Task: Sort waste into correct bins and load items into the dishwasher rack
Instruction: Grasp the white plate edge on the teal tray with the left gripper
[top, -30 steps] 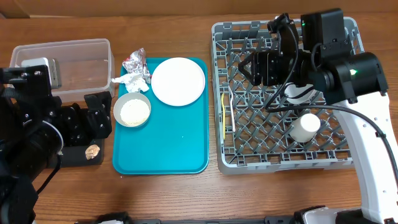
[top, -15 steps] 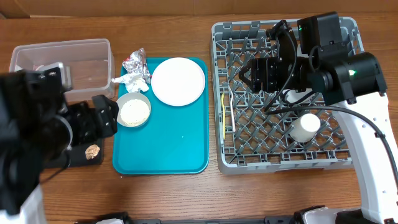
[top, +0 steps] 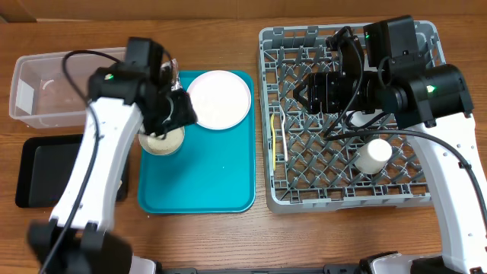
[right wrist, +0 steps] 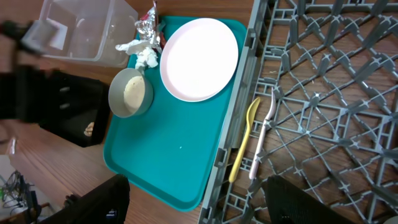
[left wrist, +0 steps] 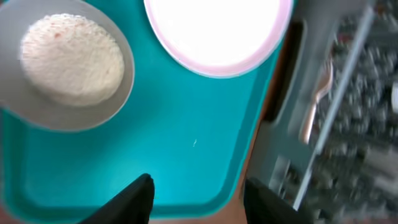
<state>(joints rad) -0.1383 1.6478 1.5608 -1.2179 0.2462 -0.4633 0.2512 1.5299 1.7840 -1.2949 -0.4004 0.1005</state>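
The robot's right gripper needs to next move to the white plate's edge [top: 249,97] [right wrist: 236,56] nearest the dishwasher rack and close there.
My left gripper [top: 176,114] hangs over the teal tray's back left, above the grey bowl [left wrist: 68,62] of white rice; its jaws stand open and empty [left wrist: 199,199]. The white plate [top: 218,99] lies beside the bowl. A foil wrapper [right wrist: 146,28] with a white paper wad [right wrist: 142,53] rests at the tray's back corner. The brown lump [right wrist: 90,129] lies in the black tray [top: 42,171], in front of the clear tub [top: 68,84]. My right gripper [top: 303,90] hovers open over the dishwasher rack [top: 426,199], empty [right wrist: 202,205]. In the rack are a yellow spoon [right wrist: 244,140], a pale knife [right wrist: 261,143] and a white cup [top: 373,156].
The teal serving tray [top: 198,183] lies between the bins and the rack. My left arm stretches across the black tray and the teal tray's left edge. Bare wooden table [top: 228,236] runs along the front.
My left arm has swung right from the black tray to above the bowl on the teal tray, and its jaws have narrowed. The right arm has barely moved.
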